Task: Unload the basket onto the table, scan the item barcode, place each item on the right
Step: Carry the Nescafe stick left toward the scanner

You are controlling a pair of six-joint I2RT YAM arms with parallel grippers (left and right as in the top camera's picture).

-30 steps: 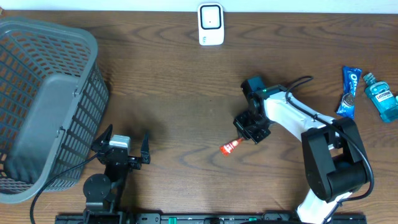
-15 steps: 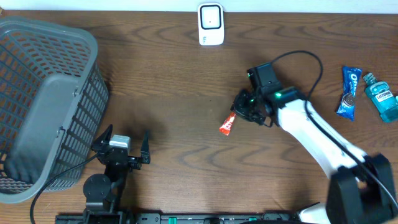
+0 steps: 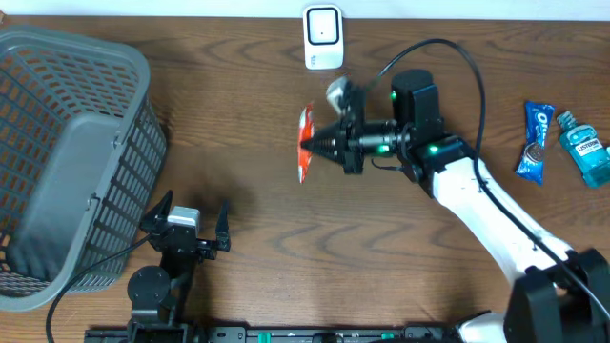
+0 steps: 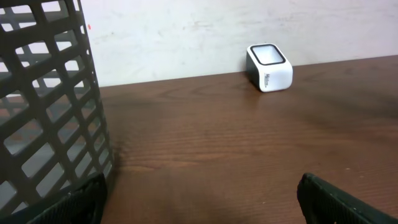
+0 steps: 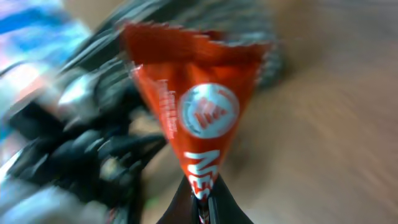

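The robot's right gripper will put the red snack packet down on the table (image 3: pixel 378 99) near the white barcode scanner, toward the Oreo packet. The snack packet is now held a little below the scanner.
The item is a red snack packet (image 3: pixel 305 143) with white lettering. My right gripper (image 3: pixel 320 145) is shut on one end of it and holds it off the table, a little below the scanner. The white barcode scanner (image 3: pixel 323 36) stands at the table's far edge. In the right wrist view, which is blurred, the packet (image 5: pixel 193 106) fans out above the closed fingers of the gripper (image 5: pixel 204 208). No barcode is visible. My left gripper (image 3: pixel 191 217) rests near the front edge, open and empty (image 4: pixel 202 208), and it faces the scanner (image 4: pixel 269 66).
A grey mesh basket (image 3: pixel 67 162) fills the left side, and its wall (image 4: pixel 50 93) rises close beside my left gripper. At the far right lie a blue Oreo packet (image 3: pixel 536 141) and a blue mouthwash bottle (image 3: pixel 583 148).
My right arm has swung up and to the left, carrying the red packet from the table's middle toward the scanner. The packet has turned more upright. The left arm has not moved.
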